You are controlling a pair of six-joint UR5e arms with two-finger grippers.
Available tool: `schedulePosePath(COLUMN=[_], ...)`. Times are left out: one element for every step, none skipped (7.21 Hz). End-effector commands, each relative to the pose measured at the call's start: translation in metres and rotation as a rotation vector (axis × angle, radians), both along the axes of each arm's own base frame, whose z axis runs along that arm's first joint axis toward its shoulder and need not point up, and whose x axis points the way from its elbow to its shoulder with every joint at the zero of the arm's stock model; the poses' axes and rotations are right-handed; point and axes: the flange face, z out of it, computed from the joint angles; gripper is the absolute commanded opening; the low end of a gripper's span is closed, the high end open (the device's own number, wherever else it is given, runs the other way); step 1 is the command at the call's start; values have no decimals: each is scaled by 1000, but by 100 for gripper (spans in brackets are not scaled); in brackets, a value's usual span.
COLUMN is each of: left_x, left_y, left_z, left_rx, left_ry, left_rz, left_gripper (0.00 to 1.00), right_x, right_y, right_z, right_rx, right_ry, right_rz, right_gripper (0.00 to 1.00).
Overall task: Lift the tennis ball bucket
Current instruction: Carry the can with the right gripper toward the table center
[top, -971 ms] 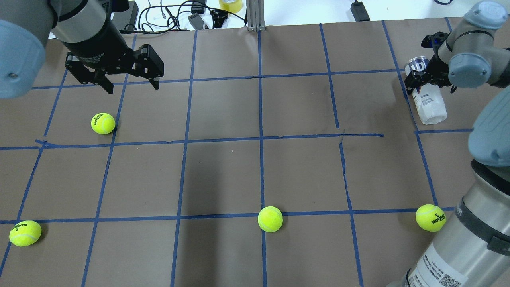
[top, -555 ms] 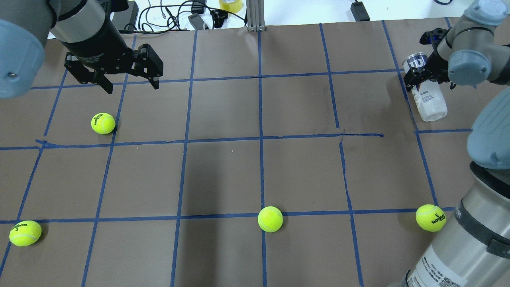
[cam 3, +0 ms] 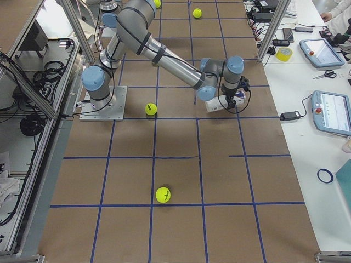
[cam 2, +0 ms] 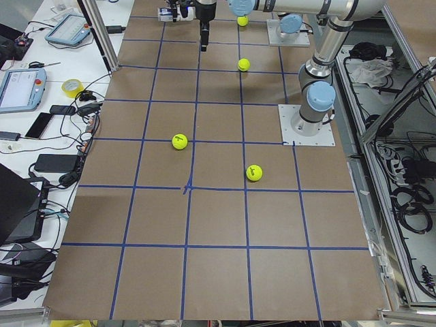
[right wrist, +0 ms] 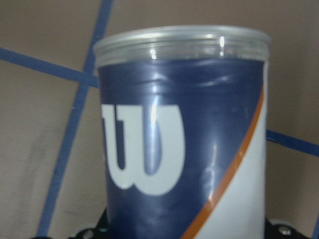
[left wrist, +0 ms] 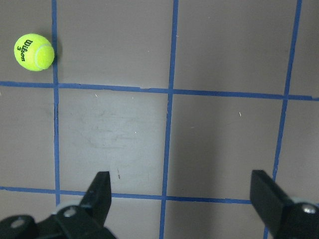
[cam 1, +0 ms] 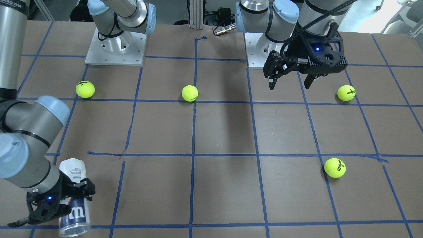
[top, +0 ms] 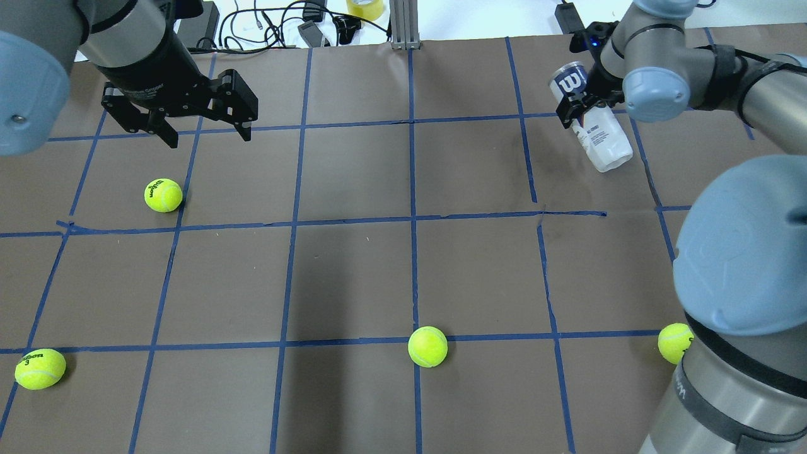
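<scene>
My right gripper is holding the tennis ball bucket. It will let go of it along the blue tape line at the middle of the table (cam 1: 224, 156). The bucket is now tilted at the table's far end.
The tennis ball bucket (top: 596, 129) is a clear tube with a white and navy label and a "W" logo. It is tilted, with its open rim toward the far edge. My right gripper (top: 583, 104) is shut on it near the navy end, at the table's far right. The tube also shows in the front view (cam 1: 74, 195), held by the right gripper (cam 1: 64, 203). It fills the right wrist view (right wrist: 184, 149). I cannot tell whether its closed end touches the table. My left gripper (top: 210, 137) is open and empty above the far left, and also shows in the front view (cam 1: 290, 85).
Several yellow-green tennis balls lie on the brown gridded table, one (top: 163, 195) just in front of the left gripper, one (top: 427, 346) at the near middle, and one (top: 40, 369) at the near left. Cables and devices lie beyond the far edge (top: 302, 25).
My right gripper has carried the bucket leftward and toward the far edge, with the right arm swinging over the table's right side. The left arm has not moved.
</scene>
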Motion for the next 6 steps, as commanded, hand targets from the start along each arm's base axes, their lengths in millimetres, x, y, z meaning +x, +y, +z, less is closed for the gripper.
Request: schedulePosePath(left_x=[0, 0, 0, 0, 0, 0], left_y=[0, 0, 0, 0, 0, 0], left_z=[0, 0, 0, 0, 0, 0], left_rx=[-1, -1, -1, -1, -1, -1], left_ry=[-4, -2, -4, -2, -2, -5], left_rz=[0, 0, 0, 0, 0, -1], left_gripper=[100, 100, 100, 100, 100, 100], right_x=[112, 157, 206, 235, 250, 277], right_y=[14, 27, 44, 57, 66, 84], right_z=[4, 4, 5, 1, -5, -13], right_rx=[-9, -8, -2, 3, 9, 22], right_ry=[-6, -4, -4, -16, -24, -22], right_rz=[148, 223, 309, 399, 509, 633], right_gripper=[79, 79, 79, 79, 79, 79])
